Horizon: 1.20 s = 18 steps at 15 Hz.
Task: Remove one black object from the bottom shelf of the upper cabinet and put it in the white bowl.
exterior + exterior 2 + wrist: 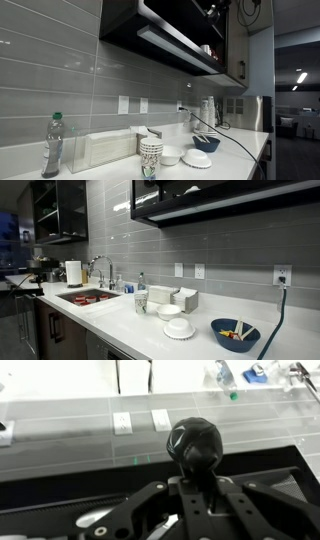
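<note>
Next, my gripper releases the black object inside the white bowl [169, 153], between the paper cup and the wider white dish. The black object is now high above the bowl.
In the wrist view my gripper [194, 472] is shut on the black object [193, 440], a small shiny round item held at the fingertips. Behind it are the grey tiled wall and the dark band of the upper cabinet. In an exterior view the gripper [213, 11] is high up at the front of the upper cabinet [125, 25], above the bottom shelf [172, 48]. The cabinet [200, 195] and shelf edge [235, 207] also show in an exterior view. The white bowl [170, 156] [170, 311] stands on the counter far below the gripper.
On the white counter [130, 330] stand a wider white dish [180, 329], a blue bowl [235, 333] with items in it, a paper cup [151, 158], a water bottle [52, 146] and a napkin box [100, 150]. A sink [88, 297] lies further along.
</note>
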{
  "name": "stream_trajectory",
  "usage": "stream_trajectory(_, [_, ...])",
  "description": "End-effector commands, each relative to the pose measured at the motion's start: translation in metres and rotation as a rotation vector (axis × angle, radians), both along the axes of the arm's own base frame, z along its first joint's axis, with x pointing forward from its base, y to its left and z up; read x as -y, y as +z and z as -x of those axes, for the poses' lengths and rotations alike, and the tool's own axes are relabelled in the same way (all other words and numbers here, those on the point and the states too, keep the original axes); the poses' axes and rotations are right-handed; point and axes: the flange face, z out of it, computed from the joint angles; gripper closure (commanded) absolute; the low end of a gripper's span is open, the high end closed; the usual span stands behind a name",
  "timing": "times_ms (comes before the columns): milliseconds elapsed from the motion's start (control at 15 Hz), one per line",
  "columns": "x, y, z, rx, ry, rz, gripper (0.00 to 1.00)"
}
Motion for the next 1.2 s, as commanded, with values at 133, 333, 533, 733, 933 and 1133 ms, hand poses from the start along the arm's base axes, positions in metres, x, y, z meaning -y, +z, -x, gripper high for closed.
stream_trajectory(133, [0.000, -0.119, -0.043, -0.202, -0.081, 0.127, 0.97])
stream_trajectory(333, [0.009, -0.186, -0.064, -0.235, -0.130, 0.102, 0.96])
stream_trajectory(533, [0.026, -0.244, -0.073, -0.225, -0.253, 0.108, 0.96])
stream_trajectory(733, [0.031, -0.249, -0.089, -0.249, -0.221, 0.101, 0.86])
stream_trajectory(933, [0.030, -0.248, -0.085, -0.244, -0.228, 0.097, 0.97])
stream_trajectory(1133, [0.024, -0.288, -0.092, -0.280, -0.187, 0.081, 0.97])
